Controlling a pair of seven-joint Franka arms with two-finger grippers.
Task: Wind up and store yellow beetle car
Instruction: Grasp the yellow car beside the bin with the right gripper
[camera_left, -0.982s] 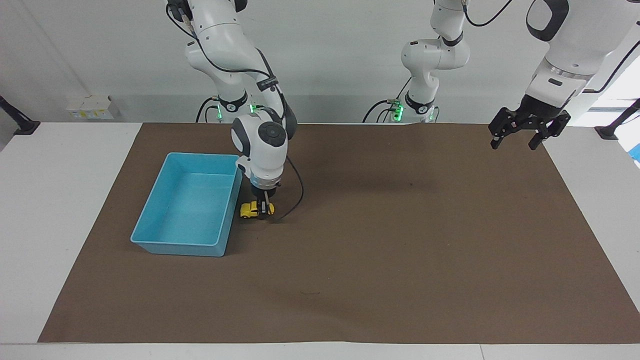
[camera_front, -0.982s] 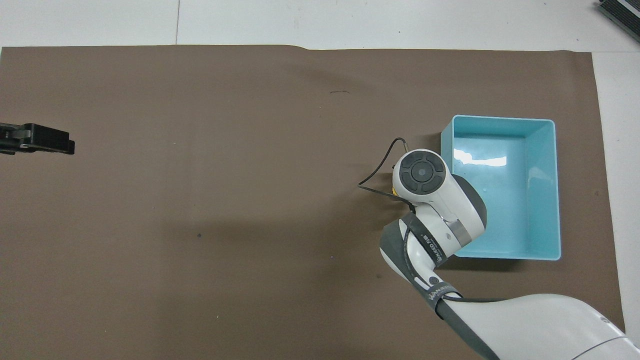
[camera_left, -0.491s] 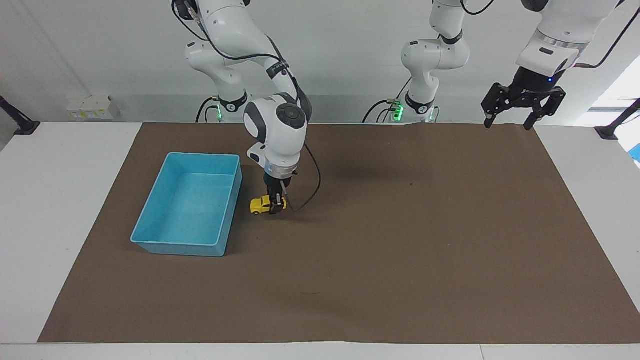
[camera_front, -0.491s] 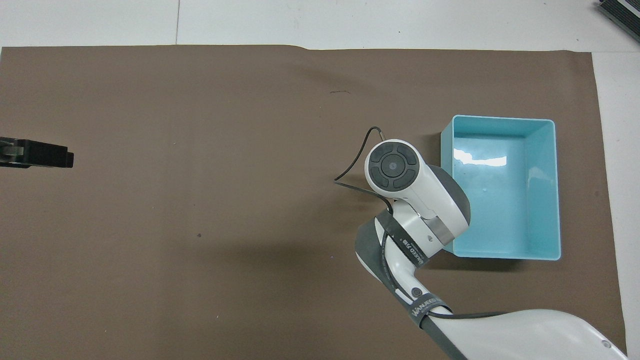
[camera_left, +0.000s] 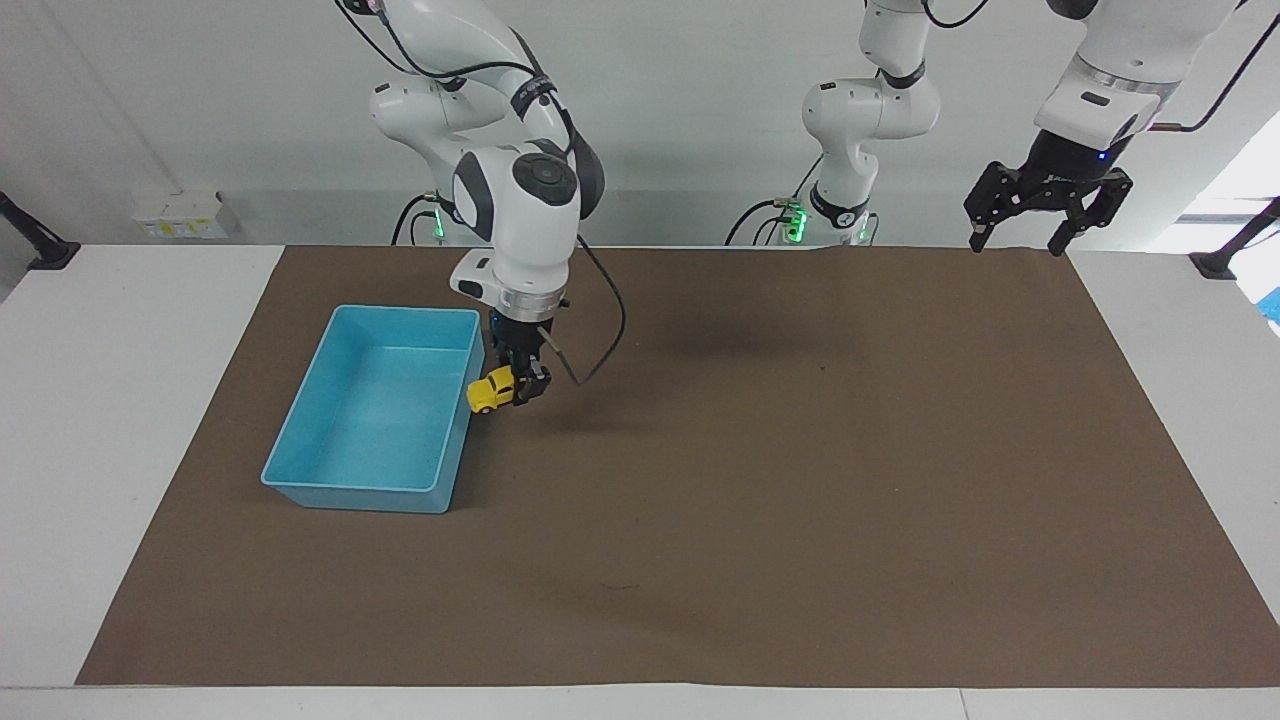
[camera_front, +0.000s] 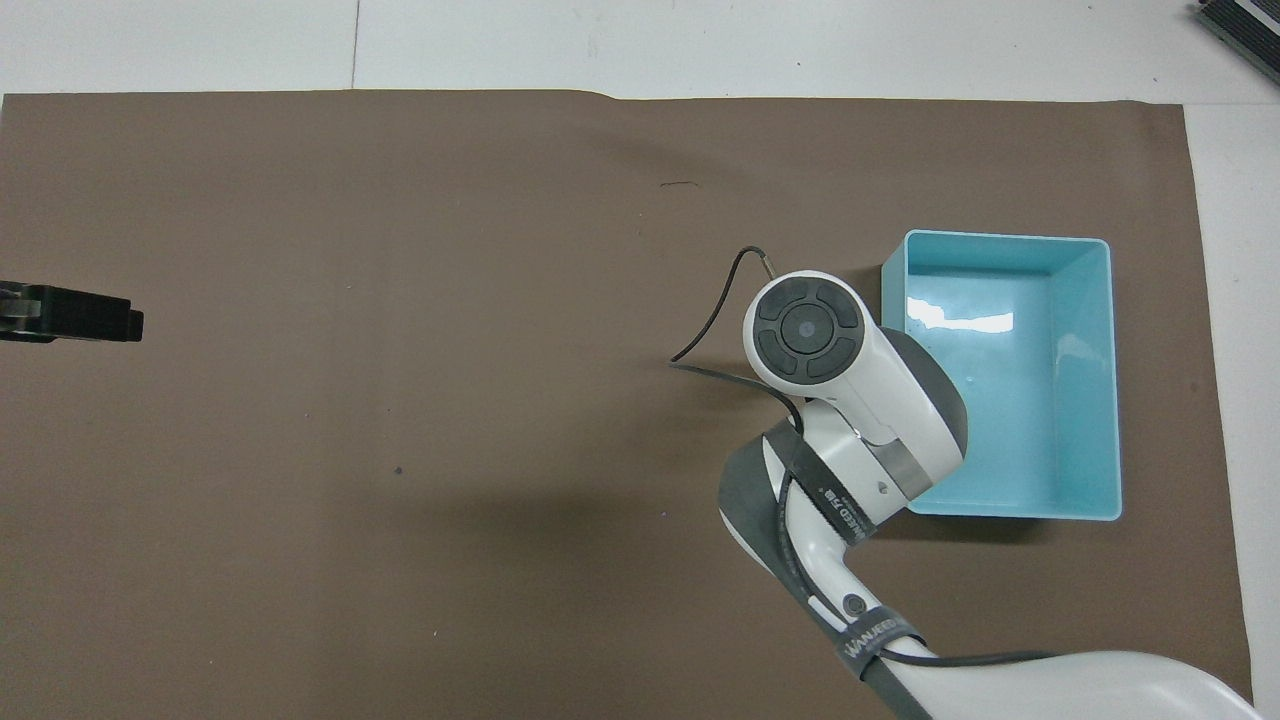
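My right gripper will release the yellow beetle car around the middle of the blue bin's bottom (camera_front: 974, 403).
The yellow beetle car (camera_left: 490, 391) hangs tilted above the mat, right beside the long wall of the blue bin (camera_left: 350, 497). My right gripper (camera_left: 520, 385) is shut on the end of the car that points away from the bin. In the overhead view the right arm's wrist (camera_front: 808, 328) covers both the car and the gripper, next to the bin (camera_front: 1000, 240). My left gripper (camera_left: 1015, 245) waits open, high over the mat's corner at the left arm's end, and only its tip (camera_front: 110, 325) shows from above.
A brown mat (camera_left: 800, 500) covers most of the white table. The bin holds nothing. A black cable (camera_left: 600, 345) loops off the right wrist. Small white boxes (camera_left: 180, 215) sit by the wall at the right arm's end.
My right gripper lifted the car almost straight up beside the bin. The left gripper rose and now holds still.
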